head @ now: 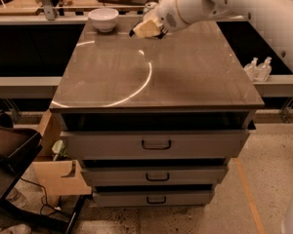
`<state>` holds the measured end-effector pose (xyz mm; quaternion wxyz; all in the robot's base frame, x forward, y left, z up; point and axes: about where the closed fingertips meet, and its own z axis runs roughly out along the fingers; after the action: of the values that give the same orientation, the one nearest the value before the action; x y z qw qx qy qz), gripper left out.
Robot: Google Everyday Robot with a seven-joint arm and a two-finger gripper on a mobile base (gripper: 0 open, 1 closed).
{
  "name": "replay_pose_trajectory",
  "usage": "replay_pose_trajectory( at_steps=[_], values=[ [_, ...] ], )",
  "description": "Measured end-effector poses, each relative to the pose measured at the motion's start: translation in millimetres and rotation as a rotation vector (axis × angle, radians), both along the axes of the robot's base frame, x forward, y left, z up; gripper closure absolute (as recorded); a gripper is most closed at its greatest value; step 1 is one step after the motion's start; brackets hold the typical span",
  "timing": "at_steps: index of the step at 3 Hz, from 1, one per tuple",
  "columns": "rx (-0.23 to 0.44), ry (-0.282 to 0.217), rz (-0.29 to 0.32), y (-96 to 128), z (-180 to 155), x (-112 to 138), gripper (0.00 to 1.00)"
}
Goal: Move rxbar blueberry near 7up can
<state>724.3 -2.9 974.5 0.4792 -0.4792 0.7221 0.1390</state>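
Next, my gripper lets go of the rxbar blueberry on the table (175, 44) beside the 7up can, on the side of the can away from the white bowl.
My gripper (143, 30), with black fingers, hangs over the far part of the table top (195, 77), just right of the white bowl. It is shut on the rxbar blueberry (132, 33), of which only the dark ends show on either side of the fingertips. The 7up can (149, 5) stands at the far edge right behind the gripper. Only its shiny top shows above my wrist; the rest is hidden by my arm.
A white bowl (103, 18) sits at the table's far left. Below the top are three drawers (156, 144). Two small bottles (258, 68) stand on a ledge to the right. A cardboard box (58, 174) lies on the floor at left, and a dark bin rests on a black stand.
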Motion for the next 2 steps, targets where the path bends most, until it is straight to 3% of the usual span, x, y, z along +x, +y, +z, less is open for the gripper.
replay_pose_trajectory(
  at_steps=[1,2],
  values=[
    [0.027,-0.026,-0.053,-26.2,11.0,30.5,1.0],
    [0.027,-0.026,-0.053,-26.1,10.9,30.6,1.0]
  ],
)
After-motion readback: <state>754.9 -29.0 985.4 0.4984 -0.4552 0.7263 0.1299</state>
